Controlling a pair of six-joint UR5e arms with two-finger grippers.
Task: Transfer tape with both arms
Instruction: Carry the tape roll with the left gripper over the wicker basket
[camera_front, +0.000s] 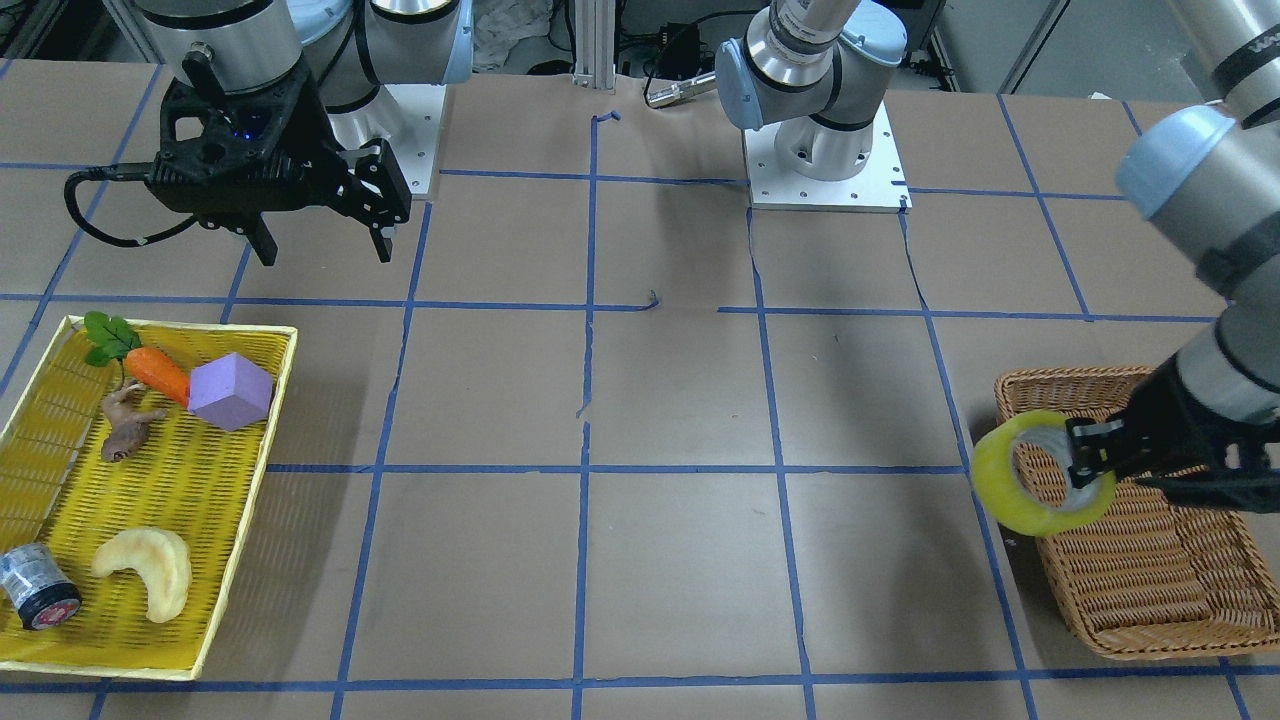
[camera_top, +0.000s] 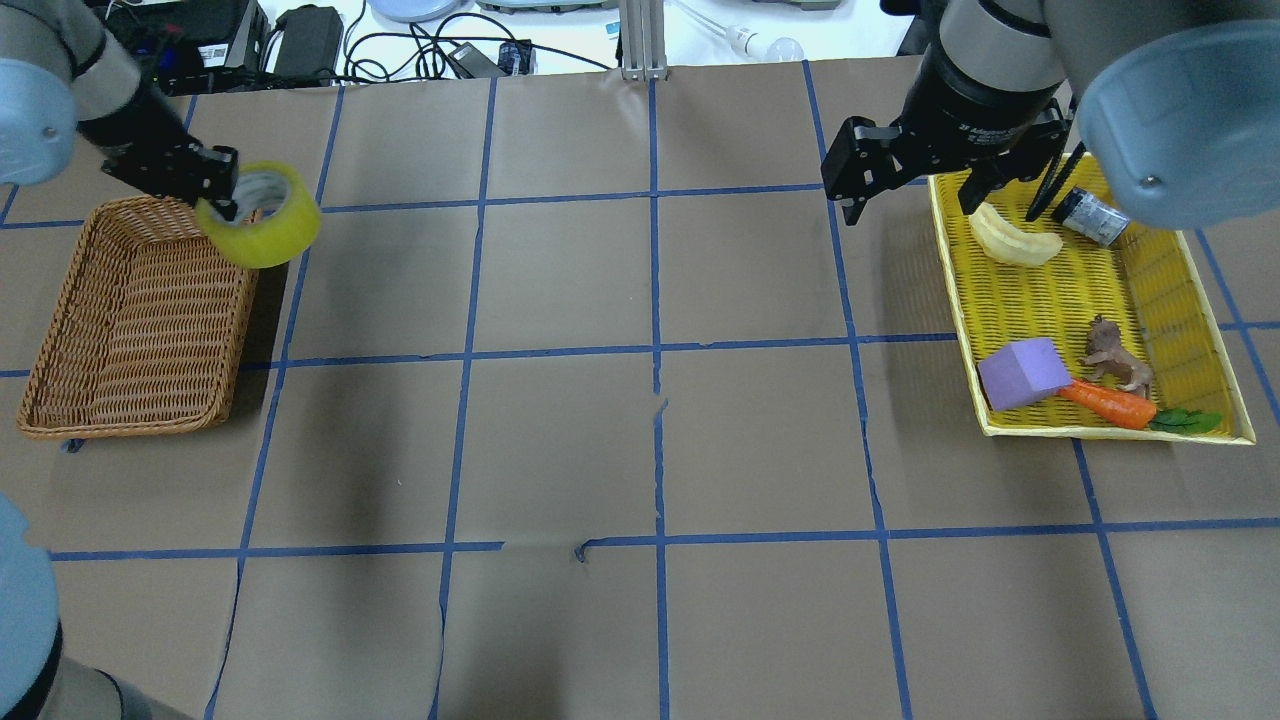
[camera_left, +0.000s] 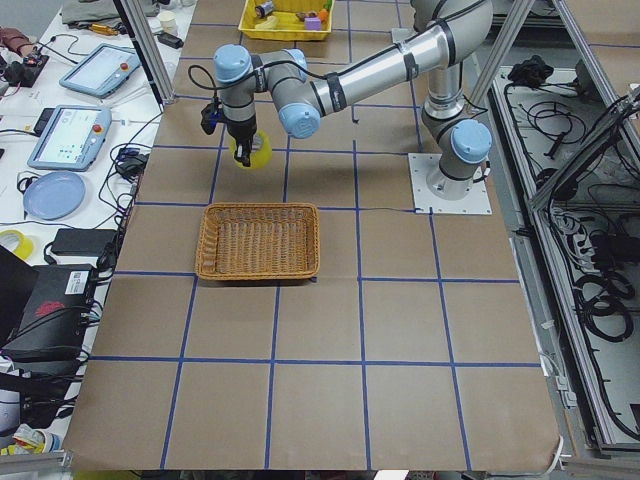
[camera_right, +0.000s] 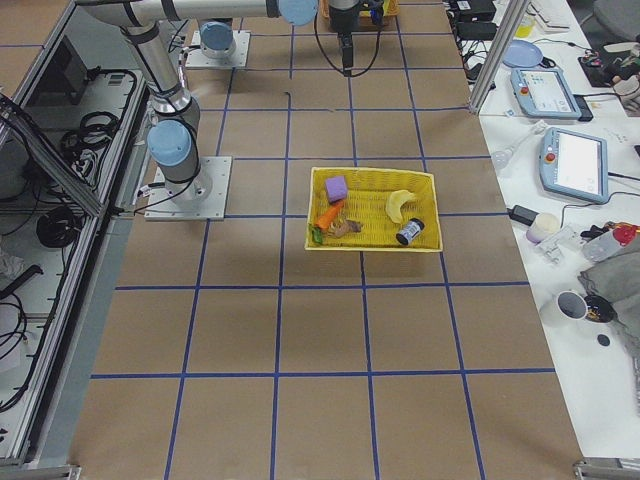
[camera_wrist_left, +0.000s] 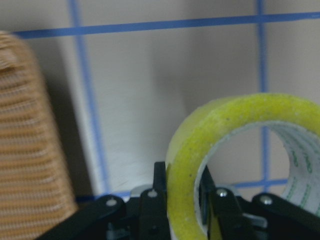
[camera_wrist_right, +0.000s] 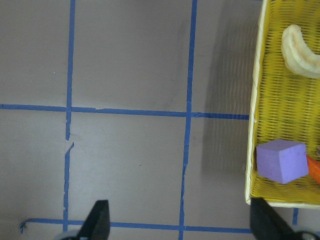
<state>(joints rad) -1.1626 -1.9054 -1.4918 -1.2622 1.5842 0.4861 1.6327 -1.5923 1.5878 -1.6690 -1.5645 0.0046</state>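
Note:
Next, I let go of the tape with my left gripper around the middle of the wicker basket's bottom (camera_front: 1117, 492).
The tape (camera_top: 262, 228), a yellowish roll with a grey-white core, hangs in my left gripper (camera_top: 225, 195) above the far inner corner of a wicker basket (camera_top: 130, 320). The left wrist view shows the fingers (camera_wrist_left: 152, 200) shut on the roll's wall (camera_wrist_left: 185, 150), one inside the ring and one outside. In the front view the tape (camera_front: 1000, 490) sits over the basket's (camera_front: 1150, 580) edge. My right gripper (camera_front: 323, 250) is open and empty, held above the table beside the yellow tray (camera_top: 957, 300); it also shows in its own wrist view (camera_wrist_right: 181, 225).
The yellow tray (camera_front: 250, 480) holds a purple cube (camera_front: 230, 392), a carrot (camera_front: 158, 374), a brown figure (camera_front: 128, 425), a pale banana-shaped piece (camera_front: 150, 570) and a small grey cylinder (camera_front: 38, 585). Blue tape lines grid the brown table.

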